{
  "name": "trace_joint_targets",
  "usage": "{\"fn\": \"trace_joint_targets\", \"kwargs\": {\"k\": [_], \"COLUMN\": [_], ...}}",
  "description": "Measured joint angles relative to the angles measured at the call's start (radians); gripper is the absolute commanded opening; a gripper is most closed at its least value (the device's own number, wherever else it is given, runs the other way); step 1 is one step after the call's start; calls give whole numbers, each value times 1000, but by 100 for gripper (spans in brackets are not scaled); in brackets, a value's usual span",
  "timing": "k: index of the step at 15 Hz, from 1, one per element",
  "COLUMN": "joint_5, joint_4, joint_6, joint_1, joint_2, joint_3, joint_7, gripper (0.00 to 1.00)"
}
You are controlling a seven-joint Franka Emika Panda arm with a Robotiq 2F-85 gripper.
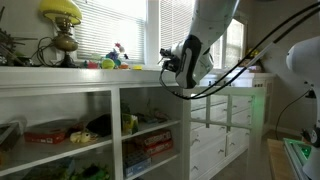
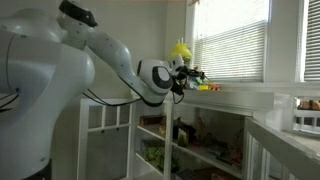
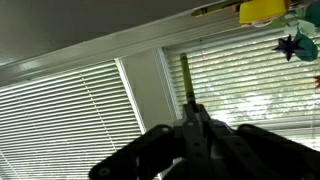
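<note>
The robot's gripper should release the thin yellow-green stick on the white shelf top, just short of the colourful toys [image 1: 153,67] [image 3: 168,30].
In the wrist view my gripper [image 3: 190,110] is shut on a thin yellow-green stick [image 3: 185,75], which pokes out past the fingertips toward the window blinds. In both exterior views the gripper [image 1: 167,60] [image 2: 190,76] hovers level with the top of a white shelf unit [image 1: 100,78], pointing along it. The stick itself looks small and thin in those views. Small colourful toys [image 1: 116,58] lie on the shelf top just beyond the fingertips. A yellow lamp [image 1: 62,12] [image 2: 181,50] stands farther along.
Window blinds [image 3: 70,110] fill the wall behind the shelf. The open shelves below hold boxes [image 1: 50,132] and clutter. White drawers [image 1: 225,125] stand beside the unit. Black cables [image 1: 235,70] trail from the arm.
</note>
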Motion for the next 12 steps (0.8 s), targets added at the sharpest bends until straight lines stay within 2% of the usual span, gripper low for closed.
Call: {"fn": "trace_joint_targets", "kwargs": {"k": [2,6,8,12], "joint_5": [-83,-103,-104,-108], "joint_4": [10,48,71,111], "joint_6": [37,91,102,112], "joint_1": [-71,-214,-298,-543], "joint_2": [-63,-225,-309,-474], "joint_3": [21,162,263,545], "joint_7": [23,-73,-145,-307], "gripper": [1,1,1,1]}}
